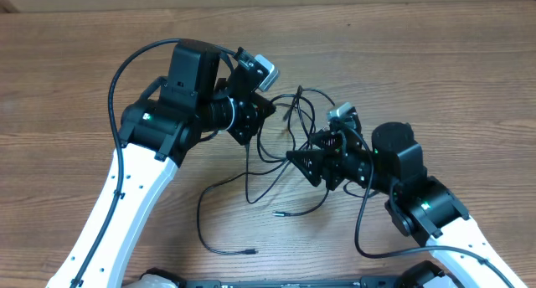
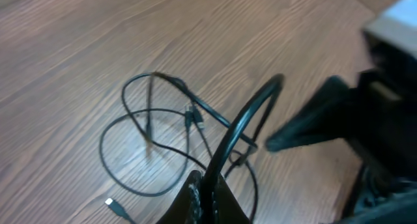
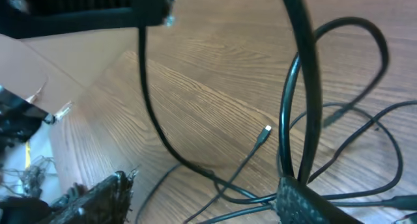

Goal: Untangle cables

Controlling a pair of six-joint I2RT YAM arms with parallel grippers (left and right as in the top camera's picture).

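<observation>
My right gripper is going to close on the bottom of the upright cable loop point(image 1: 309, 141) point(image 3: 296, 174), where its strands of cable meet above the tangle.
Two thin black cables point(image 1: 289, 137) lie tangled in loops on the wooden table between my grippers. Loose plug ends trail toward the front point(image 1: 251, 251) point(image 1: 276, 213). My left gripper point(image 1: 249, 125) is shut on a strand of cable, which arcs up from its jaws in the left wrist view point(image 2: 210, 191). More loops point(image 2: 150, 113) and a silver-tipped plug point(image 2: 109, 202) lie below on the table. My right gripper point(image 1: 303, 158) is open, its fingers wide apart point(image 3: 208, 185). Cable strands point(image 3: 300, 87) run past its right finger, and a silver-tipped plug point(image 3: 266, 129) lies beyond.
Thick black arm cables point(image 1: 360, 229) loop beside the left arm point(image 1: 117, 87) and the right arm. The right gripper shows as a dark shape in the left wrist view point(image 2: 306, 123). The arm bases sit at the front table edge point(image 1: 285, 281).
</observation>
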